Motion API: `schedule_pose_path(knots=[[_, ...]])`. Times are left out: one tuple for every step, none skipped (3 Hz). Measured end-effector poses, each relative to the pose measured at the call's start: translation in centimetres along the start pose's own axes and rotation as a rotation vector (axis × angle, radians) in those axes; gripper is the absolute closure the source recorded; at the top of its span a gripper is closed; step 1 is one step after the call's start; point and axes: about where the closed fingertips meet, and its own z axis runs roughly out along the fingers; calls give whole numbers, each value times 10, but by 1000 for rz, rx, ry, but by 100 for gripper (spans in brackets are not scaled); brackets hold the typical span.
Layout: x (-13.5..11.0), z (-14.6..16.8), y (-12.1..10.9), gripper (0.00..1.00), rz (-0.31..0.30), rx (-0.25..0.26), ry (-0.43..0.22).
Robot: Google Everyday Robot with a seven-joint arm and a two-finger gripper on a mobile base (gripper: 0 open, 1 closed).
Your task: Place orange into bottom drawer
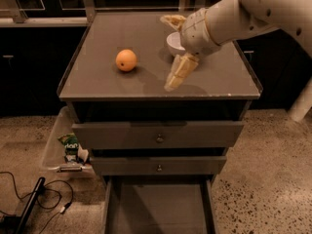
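The orange belongs in the bottom drawer, so my gripper will close on the side of the orange (pixel 132 60) that faces the white bowl.
The orange (pixel 126 60) sits on the grey cabinet top (pixel 107 82), left of centre. My gripper (pixel 165 52) hangs over the top to the right of the orange, apart from it, open and empty. One finger (pixel 178 72) points down at the top's front and the other finger (pixel 172 20) reaches out at the back. The bottom drawer (pixel 158 211) is pulled out at floor level, and its grey floor shows nothing in it.
A white bowl (pixel 172 44) stands behind the gripper, partly hidden by it. The two upper drawers (pixel 159 134) with round knobs are shut. A clear bin (pixel 54 147) with a green snack bag (pixel 71 144) sits left of the cabinet. Cables (pixel 34 199) lie on the floor.
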Motion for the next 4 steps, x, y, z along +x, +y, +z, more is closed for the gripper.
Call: schedule_pose_path(knots=[[-3,21,-16,0,28,-5,-96],[-7,49,-24,0,95,-80,-169],[-7,49,-24,0,95,-80,-169],[-5,61,-27,0,100,-81,-183]])
